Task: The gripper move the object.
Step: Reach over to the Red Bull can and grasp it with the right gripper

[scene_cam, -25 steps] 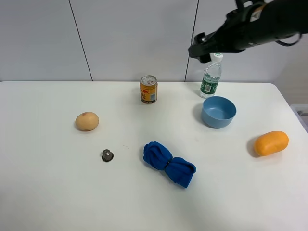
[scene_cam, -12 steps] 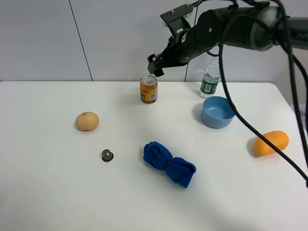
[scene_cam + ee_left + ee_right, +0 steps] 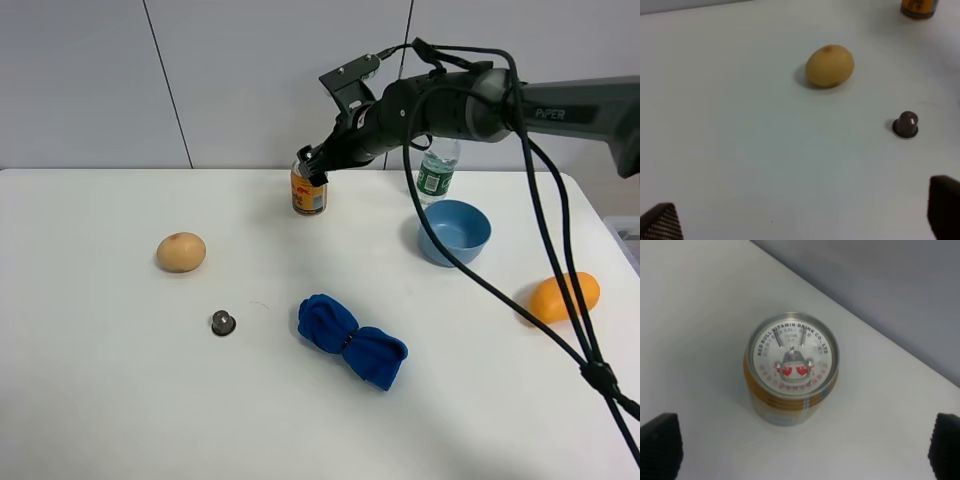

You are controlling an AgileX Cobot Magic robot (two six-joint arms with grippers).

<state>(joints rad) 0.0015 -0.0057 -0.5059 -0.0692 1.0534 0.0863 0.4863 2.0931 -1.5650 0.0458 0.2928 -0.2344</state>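
Next, my right gripper grips the yellow-orange drink can at the middle of the body (image 3: 308,193) (image 3: 781,404) of the can, below its silver top.
The yellow-orange drink can (image 3: 309,194) stands upright at the back middle of the white table (image 3: 100,400). My right gripper (image 3: 313,166) hangs just above it, reached across from the right on a black arm with cables. In the right wrist view the can's silver top (image 3: 793,356) sits between the two wide-apart black fingertips (image 3: 660,446); the right gripper (image 3: 802,442) is open and empty and does not touch the can. My left gripper (image 3: 802,220) is open and empty over bare table. It is out of the high view. The can's base shows far off in the left wrist view (image 3: 919,6).
A tan potato (image 3: 181,252) lies at the left and shows in the left wrist view (image 3: 830,65). A small dark cap (image 3: 223,322) lies in front of it. There is a blue cloth (image 3: 350,341) at the middle, a blue bowl (image 3: 455,232), a clear bottle (image 3: 437,168) and an orange fruit (image 3: 565,297) at the right.
My right arm has swung left from over the bottle and come down to just above the can. The objects on the table have not moved.
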